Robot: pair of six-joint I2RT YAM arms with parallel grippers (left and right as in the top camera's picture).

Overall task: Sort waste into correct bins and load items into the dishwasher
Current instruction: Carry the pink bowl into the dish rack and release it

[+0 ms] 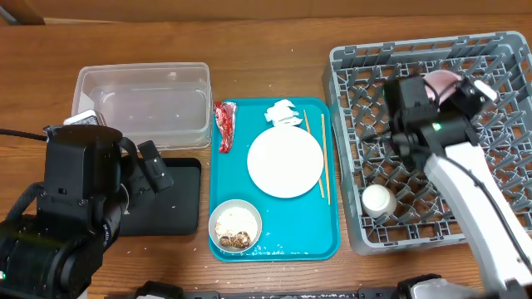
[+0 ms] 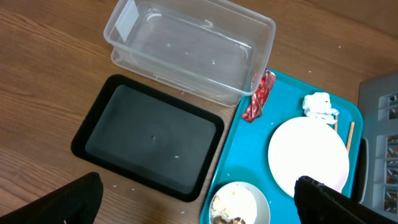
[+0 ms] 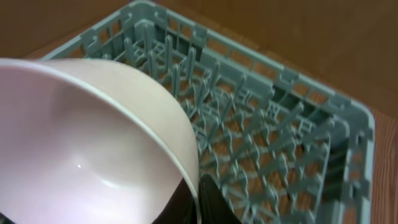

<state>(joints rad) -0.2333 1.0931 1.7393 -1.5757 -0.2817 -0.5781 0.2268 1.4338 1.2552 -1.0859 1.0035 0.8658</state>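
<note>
The robot's right gripper should release the small pink bowl among the pegs in the middle of the grey dish rack (image 1: 435, 129).
My right gripper (image 1: 434, 90) is shut on the rim of the small pink bowl (image 1: 442, 81) and holds it tilted over the back of the grey dish rack (image 1: 499, 124). In the right wrist view the bowl (image 3: 81, 143) fills the left side, with my fingers (image 3: 200, 202) pinching its rim above the rack (image 3: 261, 124). My left gripper (image 2: 199, 208) is open and empty above the near edge of the black tray (image 2: 149, 134). On the teal tray (image 1: 224, 183) lie the pale plate (image 1: 285, 162), red wrapper (image 1: 225, 124), white tissue (image 1: 283, 112), chopsticks (image 1: 324, 158) and a cream bowl (image 1: 235, 226) holding rice and brown bits.
The clear tub (image 1: 141, 104) stands behind the black tray (image 1: 170, 203) at the left. A small white cup (image 1: 376, 199) sits in the rack's front left corner. A few pale grains lie on the wood near the trays.
</note>
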